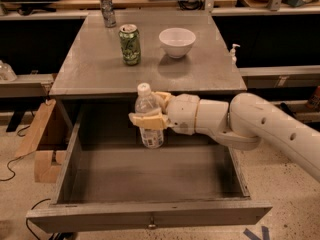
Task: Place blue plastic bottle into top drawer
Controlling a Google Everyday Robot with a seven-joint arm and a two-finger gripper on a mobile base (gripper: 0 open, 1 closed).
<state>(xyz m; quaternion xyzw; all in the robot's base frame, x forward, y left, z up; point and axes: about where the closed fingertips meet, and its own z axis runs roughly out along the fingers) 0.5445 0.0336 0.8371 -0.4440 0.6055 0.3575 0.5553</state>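
Next, my gripper lets go of the plastic bottle near the middle of the drawer's grey bottom [137,165], a little toward the cardboard.
The plastic bottle [149,118] is a clear bottle with a white cap and pale label. It stands upright, held above the back of the open top drawer [150,215], just in front of the cabinet top's edge. My gripper [150,115] reaches in from the right and is shut on the bottle's middle, with tan fingers [146,120] wrapped across it. The drawer is pulled far out and its grey inside is bare.
On the grey cabinet top [90,69] stand a green soda can [130,44], a white bowl [177,41] and a silver can [107,8] at the back. A small white pump bottle [233,52] sits off the right edge. Cardboard [42,144] leans at the left.
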